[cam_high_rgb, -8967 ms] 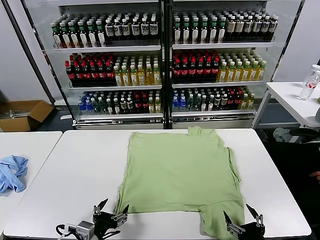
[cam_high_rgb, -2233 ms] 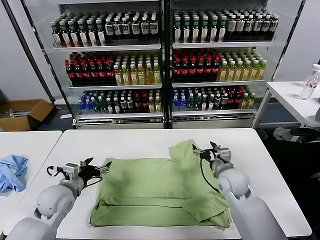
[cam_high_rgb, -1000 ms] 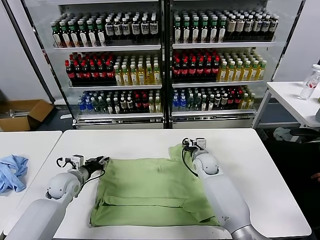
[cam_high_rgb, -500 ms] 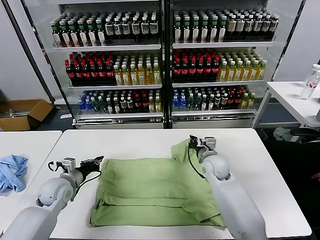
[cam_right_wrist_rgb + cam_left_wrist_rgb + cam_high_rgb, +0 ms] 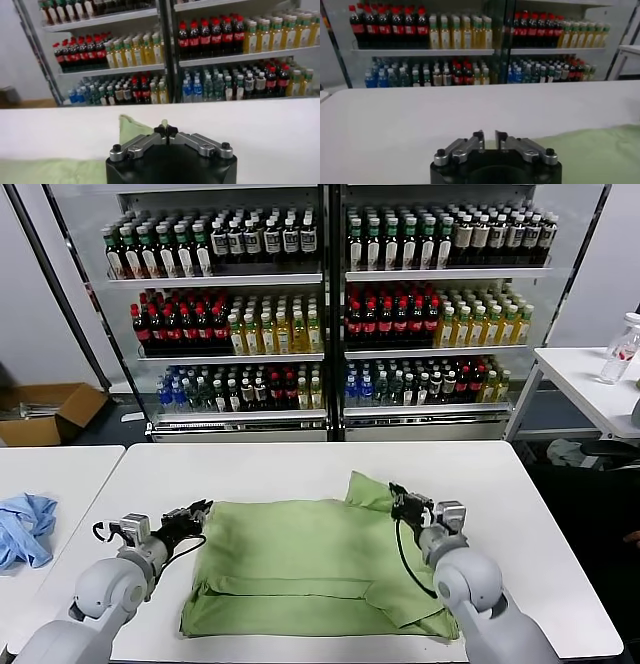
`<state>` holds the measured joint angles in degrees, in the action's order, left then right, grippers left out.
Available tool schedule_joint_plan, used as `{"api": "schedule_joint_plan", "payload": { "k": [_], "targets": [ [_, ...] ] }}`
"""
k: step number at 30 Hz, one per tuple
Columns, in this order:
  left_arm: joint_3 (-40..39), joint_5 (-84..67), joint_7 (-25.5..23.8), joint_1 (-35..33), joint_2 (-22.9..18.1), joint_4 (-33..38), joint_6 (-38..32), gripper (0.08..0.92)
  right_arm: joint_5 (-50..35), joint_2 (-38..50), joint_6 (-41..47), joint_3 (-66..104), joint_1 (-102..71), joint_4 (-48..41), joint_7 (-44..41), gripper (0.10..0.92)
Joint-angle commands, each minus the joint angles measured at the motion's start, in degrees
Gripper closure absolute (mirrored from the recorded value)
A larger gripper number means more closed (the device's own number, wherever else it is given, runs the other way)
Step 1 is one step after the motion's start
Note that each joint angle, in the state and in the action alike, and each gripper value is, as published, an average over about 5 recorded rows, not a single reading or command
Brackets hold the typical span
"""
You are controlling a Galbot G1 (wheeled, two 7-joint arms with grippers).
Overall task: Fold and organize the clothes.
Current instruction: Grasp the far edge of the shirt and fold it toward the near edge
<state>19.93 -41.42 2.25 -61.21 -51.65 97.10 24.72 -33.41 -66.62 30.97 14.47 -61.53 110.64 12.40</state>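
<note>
Next, my right gripper lets go of the light green shirt's far edge on its side (image 5: 432,567), just beyond the near triangular flap.
The light green shirt (image 5: 300,554) lies folded into a wide rectangle on the white table (image 5: 200,469), with one corner flap raised at its far right. My right gripper (image 5: 398,496) sits at that far right edge, shut. In the right wrist view a sliver of green cloth (image 5: 163,122) shows pinched at the tips of the right gripper (image 5: 166,130). My left gripper (image 5: 200,509) hovers at the shirt's far left corner. In the left wrist view the left gripper (image 5: 489,136) stands open by a narrow gap with nothing in it, and the shirt (image 5: 600,150) lies just beyond.
A crumpled light blue cloth (image 5: 25,529) lies on a separate table at the left. Glass-door coolers full of bottles (image 5: 320,304) stand behind the table. A cardboard box (image 5: 50,409) sits on the floor at far left. At the right stands a side table (image 5: 590,384) with a bottle (image 5: 620,349).
My right gripper has moved forward away from me and up, shut, and the flap has been raised. The left gripper shut, then opened to a narrow gap, having moved forward to the shirt's far left corner and up a little.
</note>
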Motion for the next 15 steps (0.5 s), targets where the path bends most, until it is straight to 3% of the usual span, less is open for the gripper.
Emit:
{"api": "schedule_joint_plan", "payload": {
  "k": [1, 7, 15],
  "targets": [
    [-5.48, 3.88, 5.33, 9.02, -2.67, -9.54, 4.39, 0.672, 1.22, 1.69, 0.43, 0.85, -4.95, 5.06, -0.01, 0.920],
    [-6.42, 2.17, 7.31, 10.02, -2.65, -10.60, 8.26, 0.499, 1.64, 1.55, 0.38, 0.52, -4.77, 4.90, -0.06, 0.920],
    [-7.08, 1.03, 5.41, 8.71, -2.52, -10.24, 8.39, 0.296, 1.87, 1.53, 0.38, 0.34, -4.66, 5.24, -0.03, 0.920]
  ]
}}
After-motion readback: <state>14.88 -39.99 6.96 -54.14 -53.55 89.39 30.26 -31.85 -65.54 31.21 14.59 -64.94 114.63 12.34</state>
